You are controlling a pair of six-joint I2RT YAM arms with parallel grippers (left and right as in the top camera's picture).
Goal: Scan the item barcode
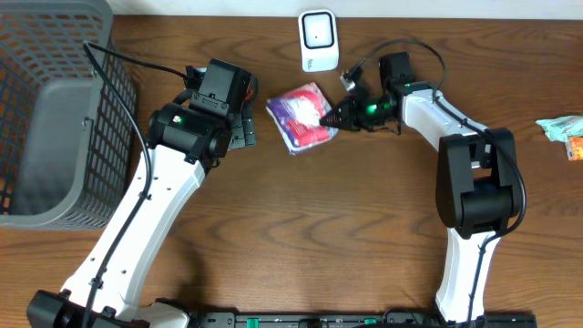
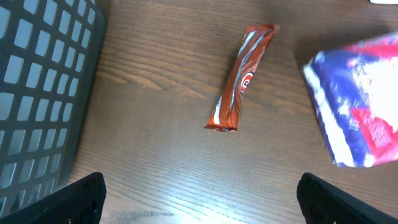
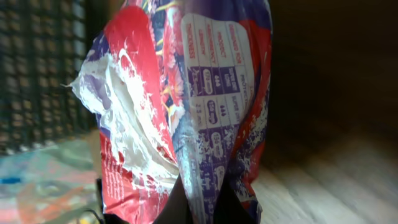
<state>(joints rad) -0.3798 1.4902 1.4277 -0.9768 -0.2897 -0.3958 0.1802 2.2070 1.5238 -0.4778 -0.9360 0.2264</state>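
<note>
Next, I release the pack of sanitary pads, now held near the scanner, from my right gripper on the bare wood (image 1: 522,110) beside the teal packet, on the side toward the barcode scanner.
The item is a crinkled purple, red and white pack of sanitary pads held over the wooden table just below a white barcode scanner (image 1: 317,41). My right gripper (image 1: 333,117) is shut on the pack's right edge. In the right wrist view the pack (image 3: 186,93) fills the frame, its bottom fold pinched in the right gripper (image 3: 208,210). I make out small print but no clear barcode. My left gripper (image 1: 244,120) stands open just left of the pack. Nothing lies between the fingers of the left gripper (image 2: 208,205), and the pack is at the right.
A grey mesh basket (image 1: 55,109) fills the far left, and its wall (image 2: 37,93) shows in the left wrist view. An orange-brown candy bar (image 2: 239,78) lies on the table ahead of the left gripper. A teal packet (image 1: 557,128) sits at the right edge.
</note>
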